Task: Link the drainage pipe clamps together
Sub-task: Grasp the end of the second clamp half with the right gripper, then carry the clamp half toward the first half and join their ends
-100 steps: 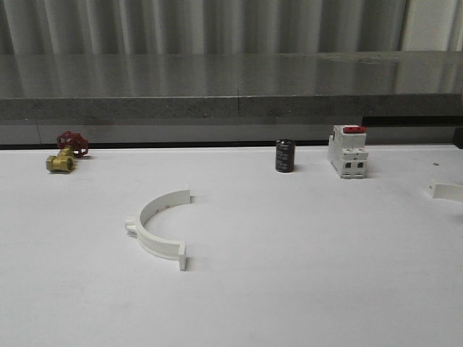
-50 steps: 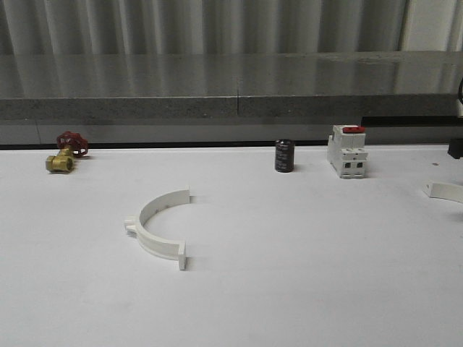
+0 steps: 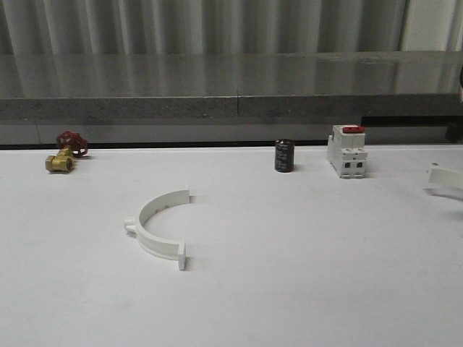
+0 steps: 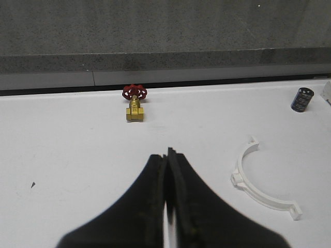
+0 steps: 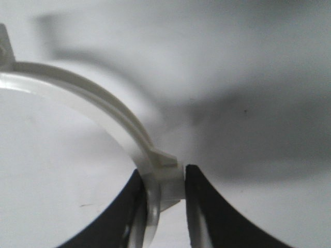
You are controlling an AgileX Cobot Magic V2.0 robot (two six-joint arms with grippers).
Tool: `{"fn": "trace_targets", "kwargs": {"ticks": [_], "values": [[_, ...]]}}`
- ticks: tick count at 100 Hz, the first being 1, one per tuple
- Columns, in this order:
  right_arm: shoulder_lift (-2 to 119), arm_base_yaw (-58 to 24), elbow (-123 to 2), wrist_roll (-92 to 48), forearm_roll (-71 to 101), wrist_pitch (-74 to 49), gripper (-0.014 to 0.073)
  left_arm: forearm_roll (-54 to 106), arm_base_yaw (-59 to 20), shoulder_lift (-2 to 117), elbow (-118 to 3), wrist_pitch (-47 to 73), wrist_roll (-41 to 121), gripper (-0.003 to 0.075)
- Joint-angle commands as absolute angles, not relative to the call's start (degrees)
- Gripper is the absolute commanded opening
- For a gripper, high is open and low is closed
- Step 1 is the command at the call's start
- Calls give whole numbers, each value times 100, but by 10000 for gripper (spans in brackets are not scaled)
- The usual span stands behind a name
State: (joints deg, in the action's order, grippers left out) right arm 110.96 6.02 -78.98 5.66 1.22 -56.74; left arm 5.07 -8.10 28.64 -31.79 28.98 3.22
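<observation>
I need to use my right gripper to set the second clamp half against the open side of the clamp on the table (image 3: 235, 223) and let go of it there.
One white half-ring drainage pipe clamp (image 3: 158, 225) lies flat on the white table (image 3: 289, 289), left of centre, and it also shows in the left wrist view as the clamp (image 4: 261, 181). My left gripper (image 4: 168, 155) hangs shut and empty over bare table, apart from that clamp. The second clamp half (image 3: 445, 178) sits at the table's far right edge, slightly raised over its shadow. In the right wrist view my right gripper (image 5: 164, 173) is shut on this clamp half (image 5: 93, 101) at its small side tab, with the arc curving away from the fingers.
A brass valve with a red handle (image 3: 64, 153) sits at the back left. A black capacitor (image 3: 284, 155) and a white breaker with a red switch (image 3: 347, 152) stand at the back, right of centre. A grey stone ledge (image 3: 231, 101) runs behind the table.
The clamp half at the right edge has shifted a little and risen off the table, with a shadow now beneath it. The left clamp half has not moved.
</observation>
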Motion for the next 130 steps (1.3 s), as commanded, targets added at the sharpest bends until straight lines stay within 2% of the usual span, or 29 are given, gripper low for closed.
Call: {"fn": "trace_targets", "kwargs": {"ticks": [1, 27, 57, 86, 130], "values": [[10564, 343, -8068, 839, 157, -5829, 92, 538, -799, 2877, -3328, 2464, 329, -15], [10510, -682, -8384, 1715, 157, -6311, 92, 538, -799, 2877, -3328, 2464, 329, -15], [10598, -1768, -8401, 2729, -70, -6256, 92, 538, -799, 2877, -3328, 2464, 329, -15], [11066, -2353, -8827, 3058, -83, -6256, 92, 538, -799, 2877, -3328, 2464, 329, -15], [12111, -3031, -10434, 3192, -52, -6711, 92, 538, -799, 2877, -3328, 2464, 329, -15]]}}
